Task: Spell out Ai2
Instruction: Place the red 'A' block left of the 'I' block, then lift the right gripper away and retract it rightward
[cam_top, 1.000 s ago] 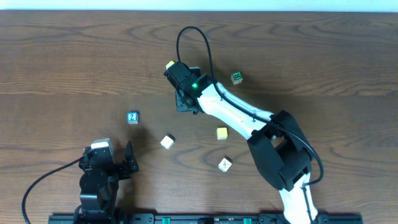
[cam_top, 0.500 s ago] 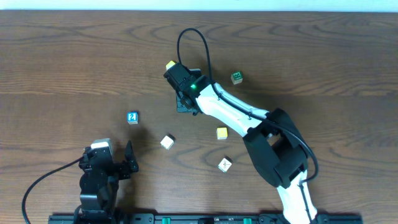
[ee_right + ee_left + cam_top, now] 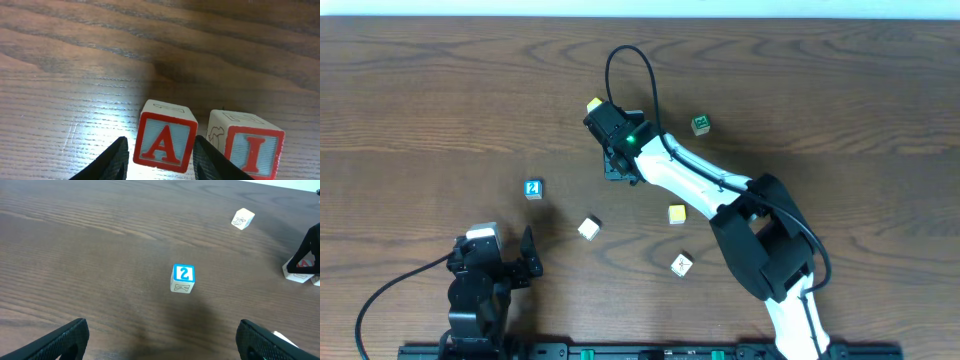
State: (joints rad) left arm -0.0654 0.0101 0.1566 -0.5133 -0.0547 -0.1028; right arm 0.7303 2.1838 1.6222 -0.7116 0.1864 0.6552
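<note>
The blue "2" block finishes the word Ai2, so my left gripper should go to it next and close on its opposite sides (image 3: 533, 190) (image 3: 182, 280).
In the right wrist view a red-framed "A" block (image 3: 166, 142) stands on the table just left of a red-framed "I" block (image 3: 248, 146). My right gripper (image 3: 161, 155) is open with a finger on each side of the A block, a gap showing on the left. In the overhead view the right gripper (image 3: 617, 160) hides both blocks. The blue "2" block (image 3: 532, 189) sits apart at the left and also shows in the left wrist view (image 3: 183, 278). My left gripper (image 3: 525, 255) is open and empty near the front edge, in the left wrist view (image 3: 165, 345) too.
A green block (image 3: 700, 124) lies at the back right. A yellow block (image 3: 676, 214) and two white blocks (image 3: 588, 228) (image 3: 681, 264) lie in the middle. Another yellow block (image 3: 593, 104) sits just behind the right wrist.
Almost nothing; the right arm's elbow has shifted slightly left while its gripper stays over the A and I blocks. The left arm is still.
</note>
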